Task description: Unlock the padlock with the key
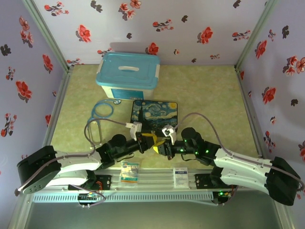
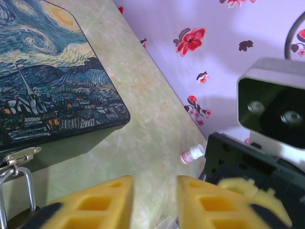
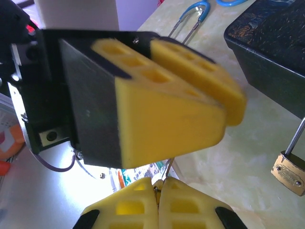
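My left gripper needs to hold the key, since it slants from my right gripper's fingers, while my right gripper takes hold again of the key's ring end [image 3: 158, 184] before unlocking the padlock.
The brass padlock [image 3: 289, 174] hangs by its silvery shackle [image 2: 29, 188] from the hasp on the near side of the Starry-Night box [image 1: 155, 114]. My right gripper [image 3: 157, 183] is shut on the key [image 3: 167, 169], a thin dark metal piece sticking up from between its fingertips. Close above that tip is my left gripper [image 2: 155, 200], whose yellow fingers [image 3: 162, 109] are narrowly apart. Between them I see table surface and nothing held. Both grippers meet just in front of the box, the left [image 1: 150, 139] beside the right [image 1: 162, 143]. The padlock lies behind the key tip, toward the box.
A blue-lidded plastic bin [image 1: 127, 75] stands behind the box. A blue stethoscope [image 1: 102, 109] lies to the box's left. A small white bottle [image 2: 192, 154] lies on the table near the right arm. Flowered walls enclose the green table [image 1: 209, 95].
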Available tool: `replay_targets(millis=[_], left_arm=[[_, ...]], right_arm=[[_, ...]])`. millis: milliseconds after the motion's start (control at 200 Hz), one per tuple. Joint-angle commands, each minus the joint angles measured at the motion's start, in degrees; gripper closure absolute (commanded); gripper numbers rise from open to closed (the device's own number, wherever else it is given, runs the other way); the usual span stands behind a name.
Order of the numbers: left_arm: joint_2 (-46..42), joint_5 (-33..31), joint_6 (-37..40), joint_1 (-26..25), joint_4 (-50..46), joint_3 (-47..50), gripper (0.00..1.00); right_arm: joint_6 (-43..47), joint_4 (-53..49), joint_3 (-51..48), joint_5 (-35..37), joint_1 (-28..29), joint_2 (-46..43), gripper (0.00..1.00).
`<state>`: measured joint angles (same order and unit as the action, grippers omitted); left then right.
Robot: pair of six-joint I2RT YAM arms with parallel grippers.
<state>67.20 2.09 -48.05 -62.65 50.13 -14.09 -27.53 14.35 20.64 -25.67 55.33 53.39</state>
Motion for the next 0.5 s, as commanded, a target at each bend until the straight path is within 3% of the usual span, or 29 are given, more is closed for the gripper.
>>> replay_targets(millis=[0, 95, 335, 405, 460, 490], left_arm=[[-0.9, 1.8, -0.9, -0.4, 6.6, 1.8, 0.78], [-0.9, 4.1, -0.3, -0.4, 6.7, 1.3, 0.80], [1.2, 8.1, -1.1, -0.5, 9.6, 1.1, 1.00], [1.8, 8.1, -1.8, -0.5, 11.3, 1.4, 1.00], [2.2, 8.0, -2.2, -0.5, 12.3, 1.3, 1.00], [2.4, 7.8, -2.5, -0.5, 12.4, 1.2, 1.00]], right_arm=[[-0.8, 4.0, 1.1, -2.3, -0.8, 0.1, 1.00], [-1.2, 5.8, 0.7, -2.4, -1.0, 0.7, 1.00], [-3.4, 9.0, 0.3, -5.7, -4.2, -0.1, 1.00], [-3.4, 8.9, 0.3, -6.3, -5.4, -0.3, 1.00], [-2.9, 6.9, 1.0, -6.1, -5.9, -0.3, 0.95], [-2.8, 6.3, 1.2, -5.8, -5.9, -0.3, 0.86]])
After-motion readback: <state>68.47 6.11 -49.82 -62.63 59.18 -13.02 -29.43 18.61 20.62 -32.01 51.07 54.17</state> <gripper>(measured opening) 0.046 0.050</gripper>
